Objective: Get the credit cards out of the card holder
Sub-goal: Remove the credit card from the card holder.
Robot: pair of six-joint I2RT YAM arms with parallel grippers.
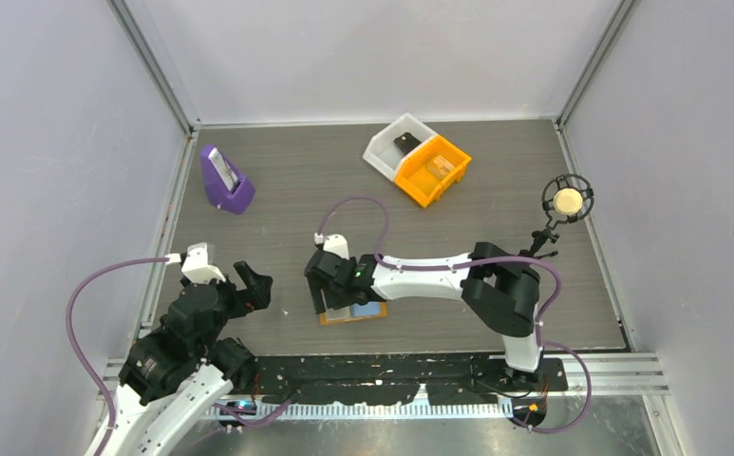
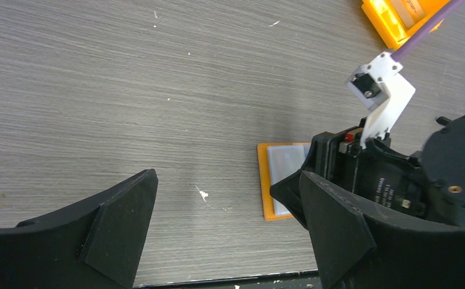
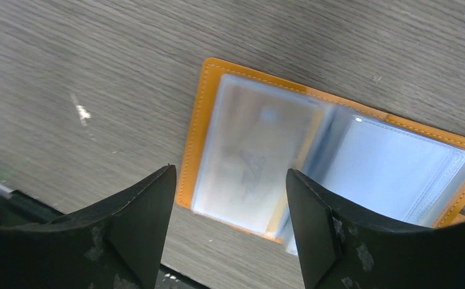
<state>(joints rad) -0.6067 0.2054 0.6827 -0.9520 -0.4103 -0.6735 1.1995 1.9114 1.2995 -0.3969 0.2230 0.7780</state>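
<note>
Next, I pinch the sleeve's left edge with my right gripper and turn it over, because a clear sleeve lies flat over the card in the card holder.
The card holder (image 1: pixel 370 312) lies open and flat on the table near the front edge, orange with light blue clear sleeves. It also shows in the right wrist view (image 3: pixel 392 162) and the left wrist view (image 2: pixel 281 174). A pale card (image 3: pixel 251 159) shows blurred inside the left sleeve. My right gripper (image 1: pixel 323 293) is open and empty, just above the holder's left half, with its fingers (image 3: pixel 139 217) either side of the holder's near left corner. My left gripper (image 1: pixel 254 283) is open and empty, to the left of the holder and apart from it, with bare table between its fingers (image 2: pixel 121 229).
A white bin (image 1: pixel 382 144) and an orange bin (image 1: pixel 448 161) stand together at the back. A purple stand (image 1: pixel 225 182) holding a flat item is at the back left. A microphone (image 1: pixel 567 199) stands at the right. The table's front edge runs just below the holder.
</note>
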